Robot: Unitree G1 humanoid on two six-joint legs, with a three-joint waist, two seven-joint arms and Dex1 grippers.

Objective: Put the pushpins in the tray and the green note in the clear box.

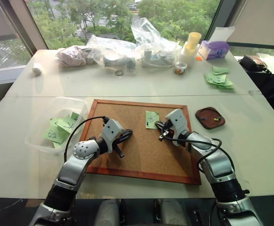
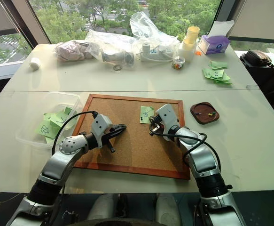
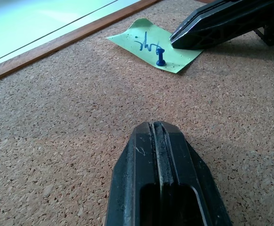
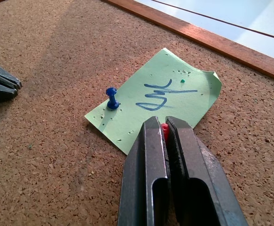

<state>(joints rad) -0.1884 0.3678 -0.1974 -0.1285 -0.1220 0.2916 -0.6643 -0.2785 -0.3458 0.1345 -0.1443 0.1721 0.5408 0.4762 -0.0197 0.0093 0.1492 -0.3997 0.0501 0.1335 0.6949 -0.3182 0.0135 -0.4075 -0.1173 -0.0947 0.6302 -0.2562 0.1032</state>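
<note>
Next, my right gripper lets go of the red pushpin inside the brown tray point(image 1: 207, 115), toward the side that faces the cork board.
The green note point(image 4: 174, 94) lies on the cork board point(image 1: 137, 155), pinned by a blue-headed pushpin point(image 4: 111, 98) near one corner. My right gripper point(image 4: 164, 125) is at the note's edge, shut on a red pushpin point(image 4: 164, 130) whose head peeks out between the fingers. My left gripper point(image 1: 121, 143) rests shut over the board, left of the note, holding nothing. The brown tray point(image 1: 199, 118) sits just right of the board. The clear box point(image 1: 43, 120) stands to the board's left with green slips inside.
More green notes point(image 1: 219, 77) lie at the far right of the table. Clear plastic bags point(image 1: 127, 49), a yellow cup stack point(image 1: 191, 43) and a purple box point(image 1: 214, 49) line the far edge. A dark bag point(image 1: 254, 63) sits at the right edge.
</note>
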